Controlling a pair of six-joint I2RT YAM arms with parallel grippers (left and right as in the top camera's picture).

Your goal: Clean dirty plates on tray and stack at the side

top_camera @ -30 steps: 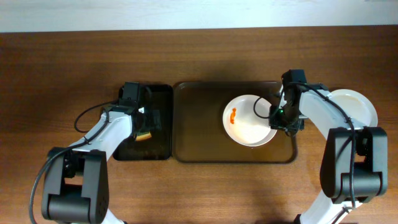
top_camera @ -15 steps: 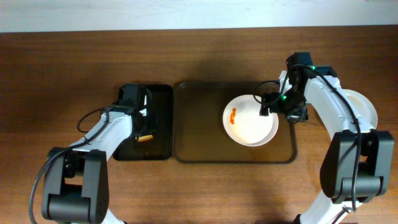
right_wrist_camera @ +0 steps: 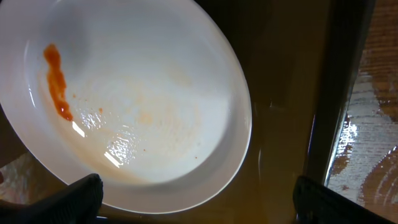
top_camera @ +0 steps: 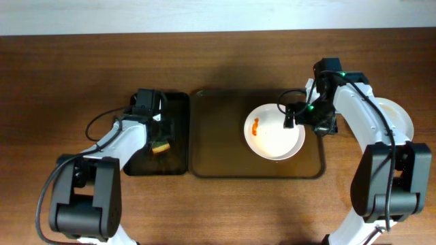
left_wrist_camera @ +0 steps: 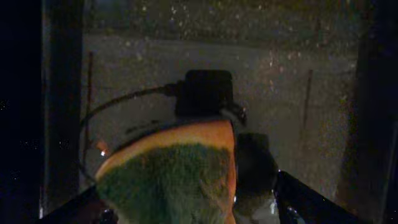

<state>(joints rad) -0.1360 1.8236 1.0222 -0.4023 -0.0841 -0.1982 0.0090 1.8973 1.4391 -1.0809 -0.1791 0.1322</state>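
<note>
I need to pinch the sponge (left_wrist_camera: pixel 177 177) by its middle before wiping the plate, because it sits slanted in my left gripper with a gap beside one finger.
A white dirty plate (top_camera: pixel 274 135) with a red-orange smear (right_wrist_camera: pixel 56 81) lies on the right half of the brown tray (top_camera: pixel 211 136). My right gripper (top_camera: pixel 289 117) hangs open over the plate's right rim (right_wrist_camera: pixel 245 124); its fingertips (right_wrist_camera: pixel 68 199) straddle the rim without touching it. A clean white plate (top_camera: pixel 398 112) sits on the table at the far right, partly under the right arm. My left gripper (top_camera: pixel 162 136) is low in the black tray (top_camera: pixel 178 109), open, with a green-and-orange sponge (left_wrist_camera: pixel 168 174) between its fingers (left_wrist_camera: pixel 311 199). A gap shows on the sponge's right side.
The black tray's wet floor (left_wrist_camera: pixel 280 74) stretches ahead of the sponge, with raised walls on both sides. The brown tray's rim (right_wrist_camera: pixel 339 81) runs just right of the dirty plate, with wood table (right_wrist_camera: pixel 379 124) beyond it.
My right gripper opened and drew up and back from the plate's right edge; the plate stayed on the tray. My left gripper narrowed around the sponge and shifted slightly.
</note>
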